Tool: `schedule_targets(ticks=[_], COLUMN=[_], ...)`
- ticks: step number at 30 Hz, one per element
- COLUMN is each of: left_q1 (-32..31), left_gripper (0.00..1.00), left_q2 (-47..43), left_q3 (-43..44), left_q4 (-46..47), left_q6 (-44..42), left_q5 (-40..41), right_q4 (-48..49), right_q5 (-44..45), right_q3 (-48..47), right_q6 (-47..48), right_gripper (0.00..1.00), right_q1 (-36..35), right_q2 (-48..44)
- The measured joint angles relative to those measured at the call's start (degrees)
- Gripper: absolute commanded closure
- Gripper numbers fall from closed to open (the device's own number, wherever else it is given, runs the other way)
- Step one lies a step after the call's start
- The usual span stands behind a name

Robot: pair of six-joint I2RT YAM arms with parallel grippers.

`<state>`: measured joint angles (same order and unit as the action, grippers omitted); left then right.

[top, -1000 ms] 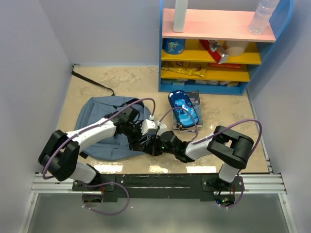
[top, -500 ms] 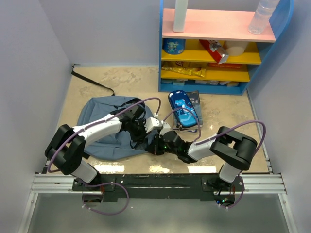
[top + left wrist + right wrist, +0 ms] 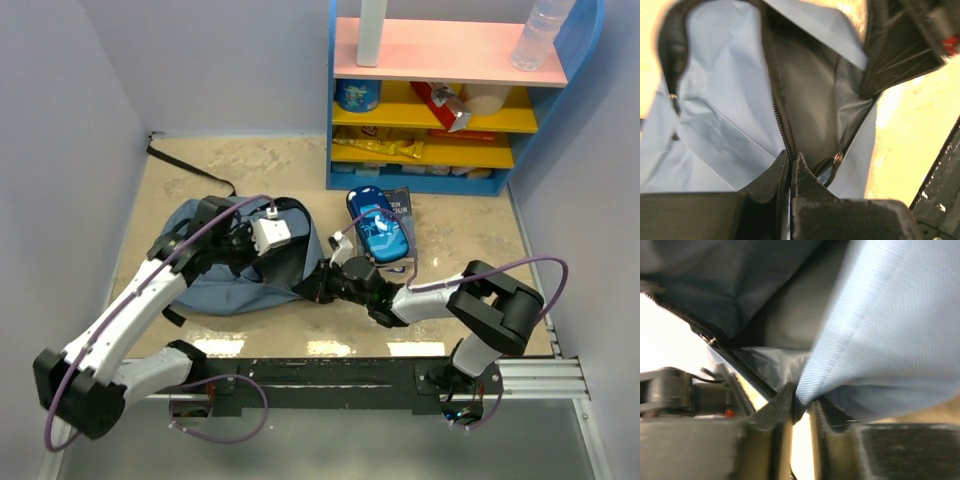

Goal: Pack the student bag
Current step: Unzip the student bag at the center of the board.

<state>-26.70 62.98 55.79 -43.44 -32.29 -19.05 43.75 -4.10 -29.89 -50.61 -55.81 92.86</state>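
Note:
The upper flap arches over the bag's dark inside; my right gripper should leave the bag's side fold for the flap's zipper edge (image 3: 300,208) to widen the bag's opening.
The student bag (image 3: 215,285), slate-blue with a dark lining, lies on the table left of centre. My left gripper (image 3: 292,243) is raised over it and shut on the zipper edge (image 3: 782,125) of the bag's upper flap, which it holds up so the dark inside (image 3: 815,100) shows. My right gripper (image 3: 318,287) is low at the bag's right edge. Its jaws (image 3: 801,402) stand slightly apart, and a fold of the blue fabric (image 3: 890,315) lies between the tips.
A shiny blue case (image 3: 376,222) lies on a dark book (image 3: 400,212) just right of the bag. A blue shelf unit (image 3: 450,110) with packets and jars stands at the back right. A black strap (image 3: 190,170) trails at the back left.
My left gripper has shut on the bag's zipper edge and moved up and left, lifting the flap. My right gripper's jaws have parted a little at the bag's right edge.

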Motion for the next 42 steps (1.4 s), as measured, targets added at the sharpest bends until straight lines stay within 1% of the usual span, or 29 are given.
schedule_targets(ticks=[2, 3, 7, 10, 14, 18, 22, 25, 30, 34, 38, 42], left_q1=[0.33, 0.33, 0.37, 0.44, 0.44, 0.44, 0.44, 0.44, 0.44, 0.44, 0.44, 0.44], left_gripper=[1.0, 1.0, 1.0, 1.0, 1.0, 1.0, 1.0, 1.0, 1.0, 1.0, 1.0, 1.0], left_q2=[-5.33, -7.89, -16.09, -20.85, -23.91, -24.48, -24.0, -23.67, -23.61, -23.67, -23.37, -22.4], left_q3=[0.04, 0.07, -0.11, -1.42, -3.61, -5.92, -6.97, -6.97, -7.02, -8.44, -9.2, -9.22], left_q4=[-1.33, -2.03, -2.56, -2.75, -2.99, -3.78, -5.22, -5.6, -5.64, -5.68, -6.05, -6.29], left_q6=[-0.94, -1.42, -1.92, -2.54, -4.61, -6.64, -7.93, -8.63, -9.57, -11.02, -12.37, -13.27], left_q5=[0.0, -0.04, 0.72, 0.61, -0.28, -1.46, -2.27, -3.04, -3.52, -3.87, -4.48, -4.83], right_q4=[-1.53, -2.58, -8.9, -16.11, -24.06, -27.21, -27.98, -29.79, -34.75, -38.97, -39.58, -38.21], right_q5=[-0.11, -0.24, 0.07, 0.94, 2.54, 2.49, -0.55, -2.51, -8.63, -12.04, -14.56, -16.85], right_q3=[-1.9, -2.75, -5.14, -6.99, -11.19, -18.14, -24.52, -27.91, -31.3, -31.58, -32.41, -35.06], right_q6=[0.76, 1.09, 2.38, 4.22, 6.84, 8.26, 7.98, 7.67, 6.12, 5.16, 4.52, 4.09], right_gripper=[0.55, 0.03, 0.01, 0.01, 0.01, 0.01, 0.01, 0.01, 0.01, 0.01, 0.01, 0.01], right_q1=[0.0, -0.02, 0.0, -0.04, 1.11, 4.68, 9.6, 11.69, 12.26, 12.55, 13.16, 13.46], right_q2=[-1.27, -1.99, -5.46, -10.62, -16.59, -17.09, -13.42, -9.31, -2.12, 0.31, 1.49, 5.38])
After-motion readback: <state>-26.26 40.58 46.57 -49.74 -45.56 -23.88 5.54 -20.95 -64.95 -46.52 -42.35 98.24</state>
